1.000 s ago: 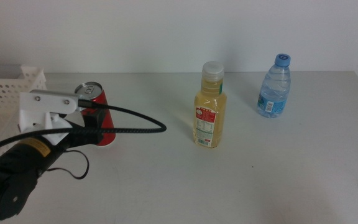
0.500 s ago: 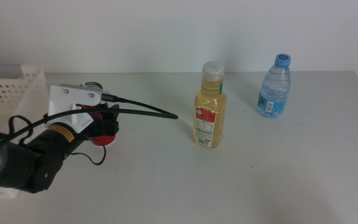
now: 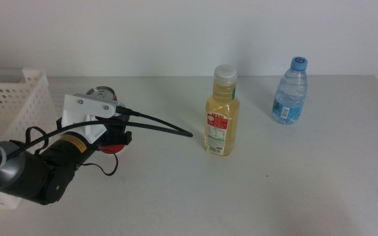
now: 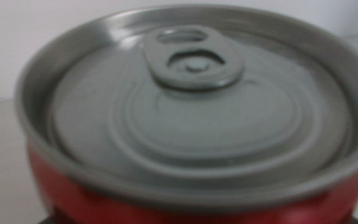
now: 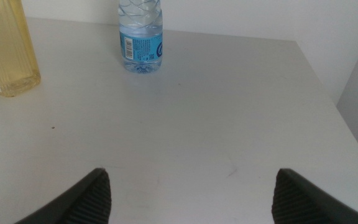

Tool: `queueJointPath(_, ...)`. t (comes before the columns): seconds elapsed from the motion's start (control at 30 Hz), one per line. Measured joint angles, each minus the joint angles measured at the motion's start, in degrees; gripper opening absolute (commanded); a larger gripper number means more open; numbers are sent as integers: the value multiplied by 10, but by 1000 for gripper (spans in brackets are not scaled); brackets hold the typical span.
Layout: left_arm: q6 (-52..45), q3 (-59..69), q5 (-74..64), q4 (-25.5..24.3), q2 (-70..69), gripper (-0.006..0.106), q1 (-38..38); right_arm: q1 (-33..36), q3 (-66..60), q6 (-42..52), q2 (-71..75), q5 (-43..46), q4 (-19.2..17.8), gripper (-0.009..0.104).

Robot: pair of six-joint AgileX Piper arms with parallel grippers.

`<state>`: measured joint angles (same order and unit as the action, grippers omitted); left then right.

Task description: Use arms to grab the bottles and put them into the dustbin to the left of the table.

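Observation:
Next, my left gripper lets go of the red soda can inside the white dustbin, next to the dustbin's side that faces the juice bottle. The can still stands beside the dustbin.
The slim red soda can (image 3: 102, 93) stands on the table (image 3: 254, 196) beside the dustbin. My left gripper (image 3: 113, 136) is down around it, under its white bracket and cable. In the left wrist view the can's silver lid (image 4: 191, 118) fills the picture at very close range. The yellow juice bottle (image 3: 220, 118) stands upright mid-table and the small clear-blue water bottle (image 3: 289, 92) behind it to the right. My right gripper (image 5: 191, 199) is open over bare table, with the juice bottle (image 5: 5, 50) and water bottle (image 5: 140, 37) ahead of it. The right arm is out of the middle view.
The white perforated dustbin (image 3: 12, 92) stands at the left edge, close behind the left arm. The table's right edge (image 5: 328, 93) runs near the water bottle. A white wall closes off the back.
The left arm has swung rightward and forward around the red can, so its bracket now covers most of the can. The two bottles have not moved.

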<state>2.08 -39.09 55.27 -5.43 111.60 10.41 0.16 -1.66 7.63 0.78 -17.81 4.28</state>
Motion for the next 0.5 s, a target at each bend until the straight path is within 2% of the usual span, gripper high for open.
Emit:
queueJointPath(0.07, 0, 0, 0, -15, -1, 1, 0, 0, 0, 0, 0, 0, 0, 66)
queueJointPath(0.1, 1, 0, -5, -22, -3, -2, 0, 0, 0, 0, 0, 0, 0, 66)
queueJointPath(0.2, 16, 0, -60, -42, -29, -2, 0, 0, 0, 0, 0, 0, 0, 66)
queueJointPath(0.4, 87, -4, -288, -100, -150, -2, 0, 0, 0, 0, 0, 0, 0, 66)
queueJointPath(0.5, 146, -28, -414, -146, -218, -2, 1, 0, 0, 0, 0, 0, 0, 66)
